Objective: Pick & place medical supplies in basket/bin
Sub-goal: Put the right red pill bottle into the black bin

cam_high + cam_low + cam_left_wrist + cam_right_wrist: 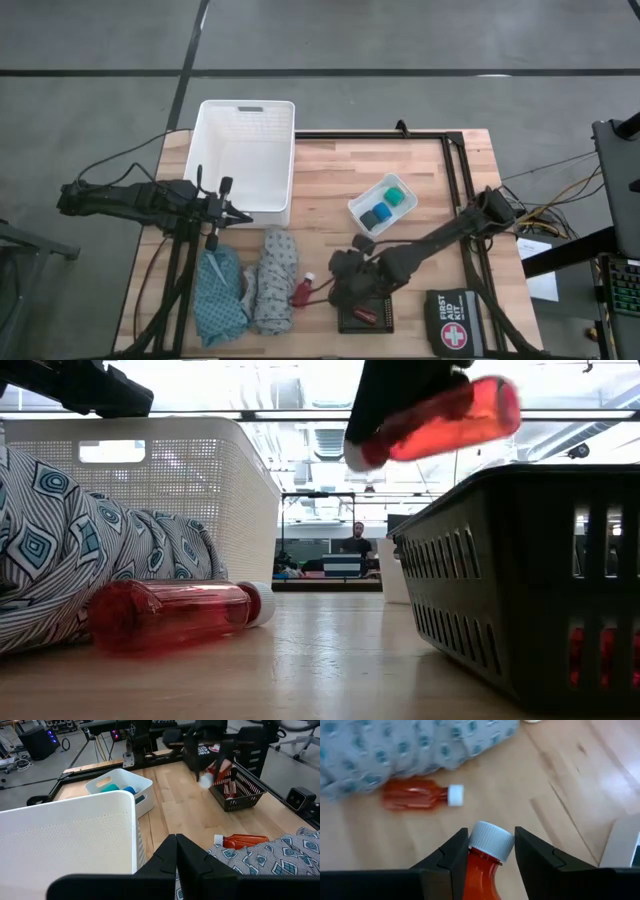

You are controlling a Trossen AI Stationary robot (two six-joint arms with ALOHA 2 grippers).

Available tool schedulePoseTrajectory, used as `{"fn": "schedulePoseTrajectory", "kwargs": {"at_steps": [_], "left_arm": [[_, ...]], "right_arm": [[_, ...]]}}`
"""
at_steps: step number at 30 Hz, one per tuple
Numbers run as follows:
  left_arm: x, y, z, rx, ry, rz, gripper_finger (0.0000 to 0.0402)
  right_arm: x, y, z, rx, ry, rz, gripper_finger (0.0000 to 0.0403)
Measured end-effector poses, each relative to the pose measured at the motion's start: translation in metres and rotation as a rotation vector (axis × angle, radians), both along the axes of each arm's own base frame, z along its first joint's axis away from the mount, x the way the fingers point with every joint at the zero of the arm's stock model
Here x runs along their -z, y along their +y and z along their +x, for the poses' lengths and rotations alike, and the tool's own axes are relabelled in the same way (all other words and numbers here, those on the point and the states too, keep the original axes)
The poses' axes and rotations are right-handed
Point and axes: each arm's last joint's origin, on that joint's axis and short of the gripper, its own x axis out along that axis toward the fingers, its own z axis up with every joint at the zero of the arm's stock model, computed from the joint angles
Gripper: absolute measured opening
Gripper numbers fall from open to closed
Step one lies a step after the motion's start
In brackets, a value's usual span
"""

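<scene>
Next, I set the red bottle down inside the small black basket (365,308) with my right gripper, next to the bottle lying there.
My right gripper (491,836) is shut on a red bottle with a white cap (440,415), held in the air beside the small black basket (365,315). A second red bottle (300,291) lies on its side on the table against the grey patterned cloth (272,282). The teal cloth (220,297) lies beside that one. A third red bottle (231,787) lies inside the black basket. The blue piece (377,217) and green piece (396,196) sit in a small white tray. My left gripper (176,845) is shut and hovers by the large white basket (245,150). My right gripper pinches the red bottle between its two fingers by the white cap (482,857). The white cap (492,839) sits between the fingertips. The bottle is lifted clear of the table and tilted, cap end lower (358,455).
The small white tray (360,205) stands right of the table's middle. A black first aid pouch (455,325) lies at the near right corner. Bare wood lies between the white basket and the tray. A person (357,540) shows far off in the room.
</scene>
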Motion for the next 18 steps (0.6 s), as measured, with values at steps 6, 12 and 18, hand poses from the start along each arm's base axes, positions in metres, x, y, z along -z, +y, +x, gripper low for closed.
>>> {"fn": "schedulePoseTrajectory", "kwargs": {"at_steps": [6, 12, 18], "left_arm": [[0.0, 0.0, 0.0, 0.0, 0.0, 0.0, 0.0006], [0.0, 0.0, 0.0, 0.0, 0.0, 0.0, 0.0006], [0.0, 0.0, 0.0, 0.0, 0.0, 0.0, 0.0006]], "right_arm": [[-0.004, 0.015, -0.007, -0.156, 0.065, 0.051, 0.0137], [-0.003, 0.03, -0.017, -0.271, 0.118, 0.078, 0.0137], [-0.004, 0.044, -0.026, -0.413, 0.139, 0.053, 0.0137]]}}
